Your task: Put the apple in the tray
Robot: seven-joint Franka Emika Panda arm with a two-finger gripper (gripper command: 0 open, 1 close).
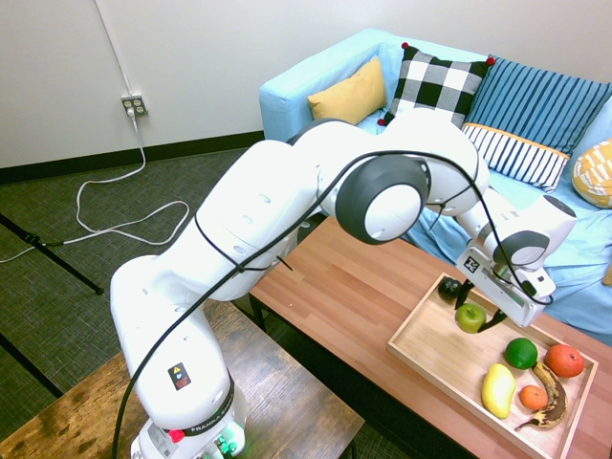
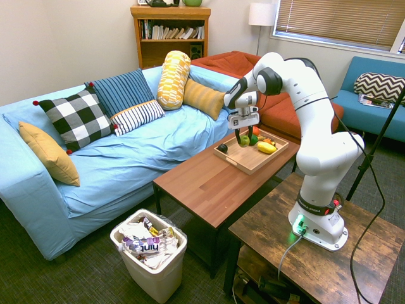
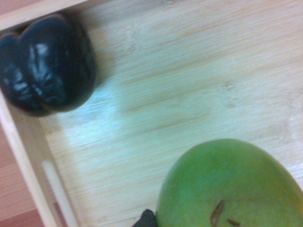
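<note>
Next, my gripper lets go of the apple on the bottom of the wooden tray, between the blackish fruit (image 1: 469,332) (image 3: 228,145) and the green lime. The apple is now low over the tray.
My gripper (image 1: 480,308) is shut on the yellow-green apple (image 1: 469,316), holding it low over the sofa-side end of the light wooden tray (image 1: 421,359). From the other side, the apple (image 2: 244,140) hangs in the gripper (image 2: 244,135) above the tray (image 2: 248,163). Up close, the wrist view has the apple (image 3: 232,189) over the bare tray floor (image 3: 180,94). I cannot tell whether the apple touches the floor.
A blackish fruit (image 1: 449,289) (image 3: 47,71) lies in the tray's corner beside the apple. Further along the tray lie a green lime (image 1: 520,353), a red fruit (image 1: 564,360), a small orange (image 1: 533,397), a yellow fruit (image 1: 497,390) and a brown banana (image 1: 553,404). The tray sits on a wooden coffee table (image 1: 363,277) by the blue sofa (image 2: 126,158).
</note>
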